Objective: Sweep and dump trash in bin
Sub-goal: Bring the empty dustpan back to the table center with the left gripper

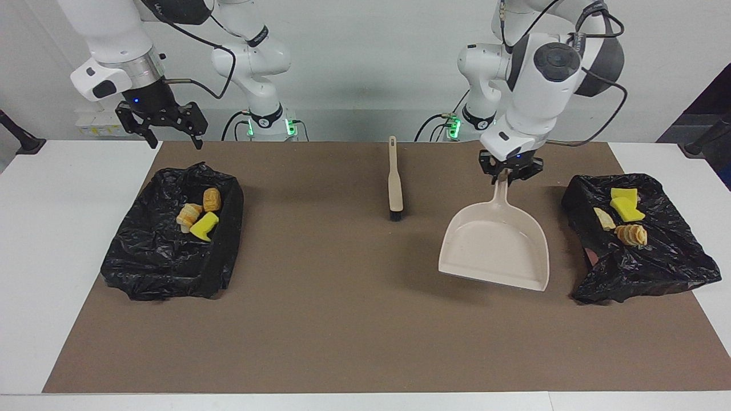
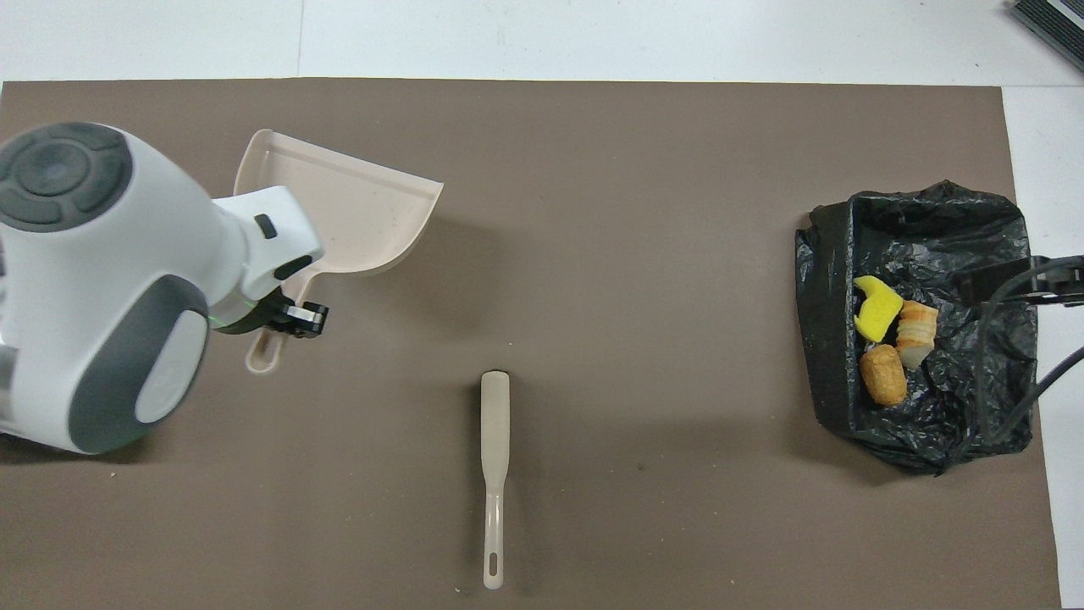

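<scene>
My left gripper should release the beige dustpan on the brown mat [image 2: 490,254] just beyond the bristle end of the beige brush.
My left gripper [image 1: 507,176] is shut on the handle of the beige dustpan [image 1: 494,248], which hangs empty over the mat between the brush [image 1: 394,182] and the black-bagged bin [image 1: 674,268] at the left arm's end. Trash lies in that bin: yellow sponge chunks [image 1: 625,204] and a striped bread lump [image 1: 631,234]. The bin [image 1: 148,274] at the right arm's end holds a yellow chunk [image 1: 204,225] and two bread lumps [image 1: 211,200]. My right gripper [image 1: 175,140] hangs open above that bin, holding nothing. From overhead the left arm covers its bin; the dustpan [image 2: 347,212] shows.
The beige brush [image 2: 494,474] lies on the brown mat [image 1: 342,319] midway between the arms, bristles pointing away from the robots. White tabletop [image 1: 57,228] borders the mat at both ends.
</scene>
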`<state>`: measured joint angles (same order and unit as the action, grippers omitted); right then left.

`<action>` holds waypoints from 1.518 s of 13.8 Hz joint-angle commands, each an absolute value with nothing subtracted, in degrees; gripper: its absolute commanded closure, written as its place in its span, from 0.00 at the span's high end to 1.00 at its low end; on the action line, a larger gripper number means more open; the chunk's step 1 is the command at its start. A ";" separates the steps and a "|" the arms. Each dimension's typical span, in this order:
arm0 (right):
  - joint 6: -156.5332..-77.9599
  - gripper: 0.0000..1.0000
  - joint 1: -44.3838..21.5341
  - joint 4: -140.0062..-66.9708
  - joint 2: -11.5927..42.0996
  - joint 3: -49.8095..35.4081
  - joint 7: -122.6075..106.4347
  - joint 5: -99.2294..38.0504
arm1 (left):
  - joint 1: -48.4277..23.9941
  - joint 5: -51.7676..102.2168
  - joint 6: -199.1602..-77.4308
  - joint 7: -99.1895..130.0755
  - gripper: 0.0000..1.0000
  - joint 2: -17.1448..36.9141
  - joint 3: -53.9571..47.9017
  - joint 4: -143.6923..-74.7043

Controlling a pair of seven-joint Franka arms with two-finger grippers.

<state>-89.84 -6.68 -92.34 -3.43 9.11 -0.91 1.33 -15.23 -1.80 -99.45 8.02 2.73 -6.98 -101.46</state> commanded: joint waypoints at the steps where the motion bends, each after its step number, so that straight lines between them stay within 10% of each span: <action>1: -89.56 1.00 -6.68 -92.37 -4.04 9.40 -2.90 0.97 | -20.28 -0.09 -104.93 14.84 0.00 5.96 -5.80 -102.22; 13: -87.19 1.00 -5.37 -92.46 -5.71 7.38 -2.72 1.05 | -30.50 2.81 -123.84 31.82 0.02 20.92 -5.71 -102.30; 14: -87.19 1.00 -5.10 -92.46 -5.80 7.38 -2.81 1.05 | -30.06 2.81 -123.75 31.82 0.28 21.00 -5.71 -102.04; 15: -87.19 1.00 -5.10 -92.55 -5.80 7.38 -2.81 1.05 | -29.97 2.81 -123.58 31.90 0.99 20.92 -5.63 -102.04; 21: -87.36 1.00 -5.71 -92.64 -5.71 7.47 -2.81 1.05 | -22.69 2.64 -117.43 30.94 1.00 16.53 -5.10 -99.06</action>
<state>-87.77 -6.16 -91.69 -4.72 7.67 -1.03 1.33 -25.67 2.08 -120.58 31.52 18.57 -4.98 -100.35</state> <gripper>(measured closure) 0.000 0.022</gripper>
